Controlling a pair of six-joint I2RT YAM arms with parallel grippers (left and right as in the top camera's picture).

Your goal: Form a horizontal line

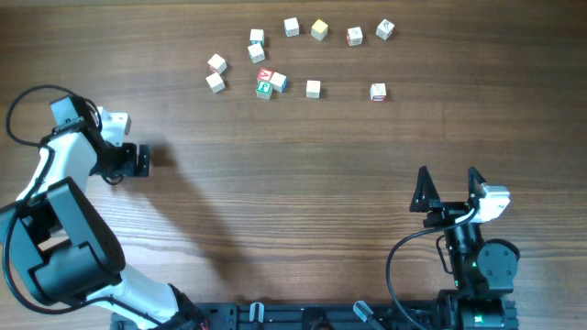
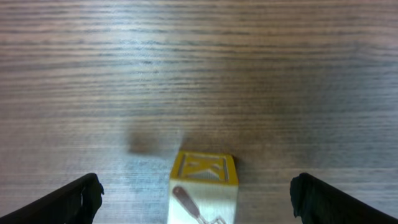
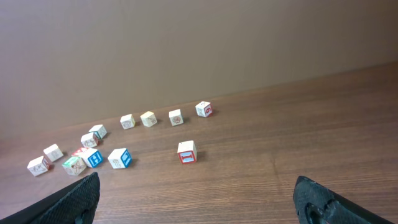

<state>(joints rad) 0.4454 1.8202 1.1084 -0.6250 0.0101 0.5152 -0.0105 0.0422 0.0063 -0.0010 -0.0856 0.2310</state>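
Observation:
I need to close my left gripper on the sides of the nearer white cube [image 1: 215, 82], in the pair between my left gripper and the red "A" cube.
No bar of touching cubes shows; the small letter cubes lie scattered at the far side of the table. A red "A" cube [image 1: 265, 74] sits in a small cluster with a green-faced cube [image 1: 264, 88] and a whitish cube [image 1: 279, 82]. My left gripper [image 1: 142, 160] is at the left, far from them. In the left wrist view it [image 2: 196, 196] is wide open around a yellow-topped cube [image 2: 203, 186] that touches neither finger. That cube is hidden in the overhead view. My right gripper [image 1: 448, 179] is open and empty at the near right, as the right wrist view [image 3: 196, 199] also shows.
Single cubes form a loose arc at the back, from one at the left [image 1: 216, 63] to one at the right [image 1: 385, 29]. Two lone cubes [image 1: 314, 88] [image 1: 378, 92] lie nearer. A red "H" cube [image 3: 186, 152] is closest to my right gripper.

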